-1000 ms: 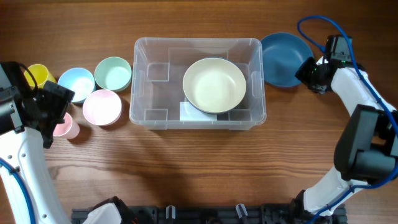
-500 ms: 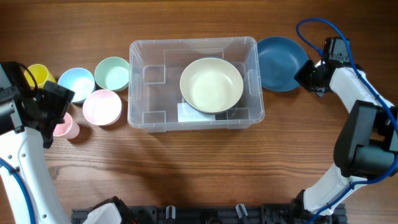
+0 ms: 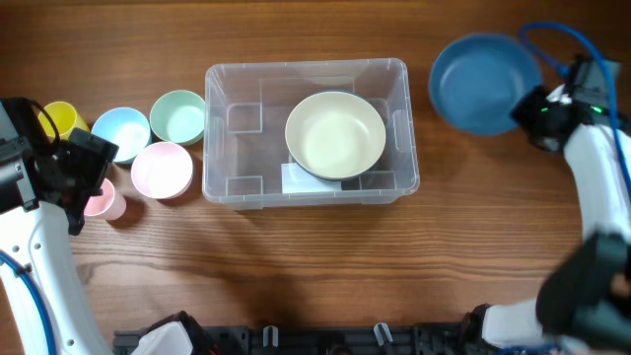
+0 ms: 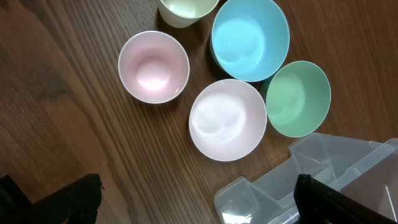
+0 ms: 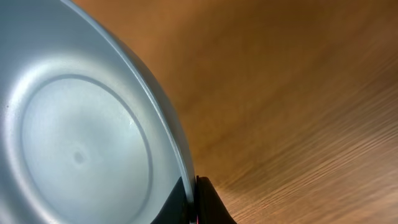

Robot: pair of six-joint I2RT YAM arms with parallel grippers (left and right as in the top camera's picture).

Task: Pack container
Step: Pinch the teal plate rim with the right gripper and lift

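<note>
My right gripper will release the dark blue bowl inside the cream bowl (image 3: 335, 133) in the clear plastic container.
The clear plastic container (image 3: 222, 128) sits mid-table with a cream bowl (image 3: 335, 133) inside, over a white label. Its corner shows in the left wrist view (image 4: 261, 193). My right gripper (image 3: 537, 110) is shut on the rim of a dark blue bowl (image 3: 485, 84), held raised to the right of the container; the fingers pinch the rim in the right wrist view (image 5: 191, 199), where the blue bowl (image 5: 74, 143) fills the left. My left gripper (image 3: 87, 170) is open and empty above the table, left of the container; its fingers frame the left wrist view (image 4: 199, 202).
Left of the container stand a green bowl (image 3: 178, 117), a light blue bowl (image 3: 119, 132), a pale pink bowl (image 3: 162, 169), a yellow cup (image 3: 59, 119) and a pink cup (image 3: 105, 202). They also show in the left wrist view: green bowl (image 4: 298, 98), blue bowl (image 4: 250, 38), pink bowl (image 4: 227, 119), pink cup (image 4: 153, 66).
My right gripper has lifted the blue bowl off the table and carried it right and up. The container shifted slightly left earlier. The left arm has not moved.
</note>
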